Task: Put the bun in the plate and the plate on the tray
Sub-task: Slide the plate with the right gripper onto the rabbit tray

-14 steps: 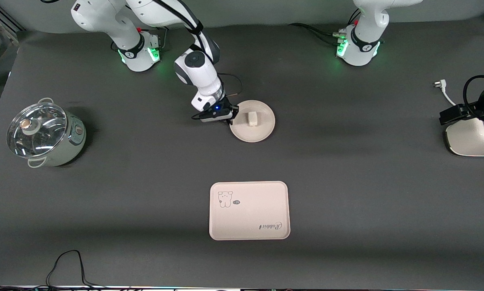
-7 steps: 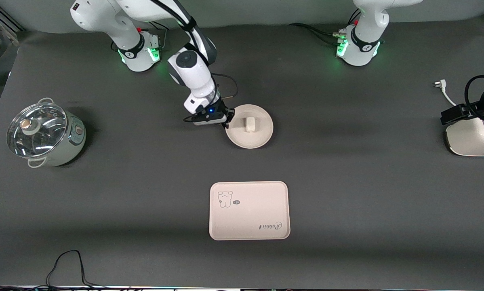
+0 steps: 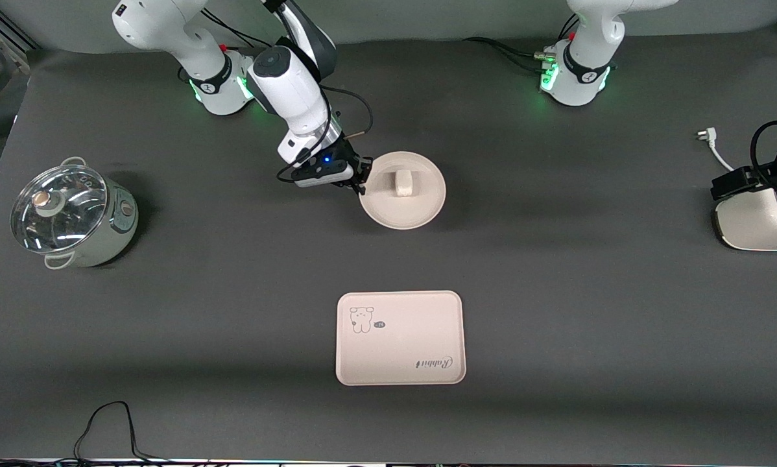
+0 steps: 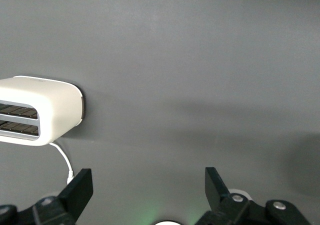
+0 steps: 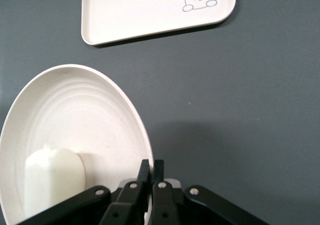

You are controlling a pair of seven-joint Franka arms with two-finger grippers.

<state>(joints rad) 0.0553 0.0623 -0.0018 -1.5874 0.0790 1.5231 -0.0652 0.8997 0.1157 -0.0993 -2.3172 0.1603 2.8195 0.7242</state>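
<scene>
Next, my right gripper sets the cream plate on the middle of the tray (image 3: pixel 406 344), slightly toward the lettering.
My right gripper (image 3: pixel 362 183) is shut on the rim of the round cream plate (image 3: pixel 421 214), at the side toward the right arm's end, and holds it a little above the table. The off-white bun (image 3: pixel 402 182) lies in the plate. In the right wrist view the closed fingers (image 5: pixel 151 166) pinch the plate's (image 5: pixel 75 115) edge, with the bun (image 5: pixel 52 177) close beside them. The rectangular tray (image 3: pixel 414 324) with the rabbit drawing lies empty on the table, nearer the front camera than the plate; it also shows in the right wrist view (image 5: pixel 135 10). My left gripper (image 4: pixel 147 185) waits open and empty, high over the table.
A pot with a glass lid (image 3: pixel 71 214) stands at the right arm's end. A white toaster (image 3: pixel 752 224) with a cord and plug (image 3: pixel 709 139) stands at the left arm's end, also in the left wrist view (image 4: pixel 40 115). A black cable (image 3: pixel 109 421) lies at the front edge.
My right gripper has risen with the plate and bun, lifting them off the table and shifting slightly toward the right arm's end. The tray has not moved.
</scene>
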